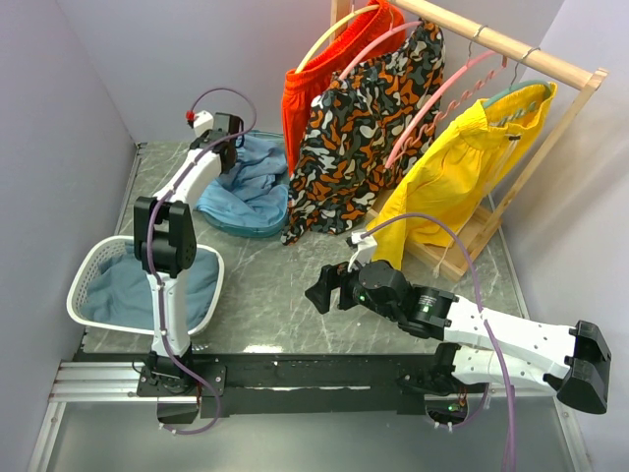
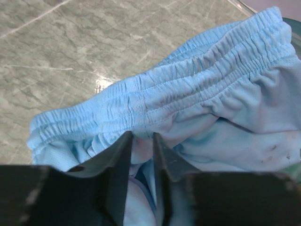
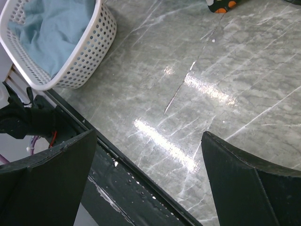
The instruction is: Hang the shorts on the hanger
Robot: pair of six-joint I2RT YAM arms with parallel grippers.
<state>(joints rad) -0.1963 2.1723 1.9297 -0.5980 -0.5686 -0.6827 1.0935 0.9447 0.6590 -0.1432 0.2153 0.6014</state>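
The loose fold below the shorts' waistband is only between my left gripper's parted jaws, so next I open them wider and pinch the gathered waistband itself [image 2: 142, 109] before I lift the shorts.
The sky-blue shorts [image 1: 251, 189] lie crumpled in a teal basket at the back left, beside the rack. In the left wrist view their gathered waistband [image 2: 178, 89] runs across the frame. My left gripper [image 1: 229, 138] [image 2: 141, 137] is down on them, its jaws still a little apart at the fabric just under the waistband. The pink hanger [image 1: 442, 98] with the wavy lower bar hangs empty and slanted on the wooden rail, between the patterned and yellow shorts. My right gripper [image 1: 319, 291] [image 3: 148, 136] is open and empty, low over the table near the front.
A wooden rack [image 1: 511, 44] at the back right carries orange shorts [image 1: 314, 88], patterned shorts [image 1: 364, 138] and yellow shorts [image 1: 462, 167]. A white mesh basket [image 1: 90, 261] [image 3: 89, 47] with dull blue cloth [image 1: 123, 285] stands front left, by the left arm's base.
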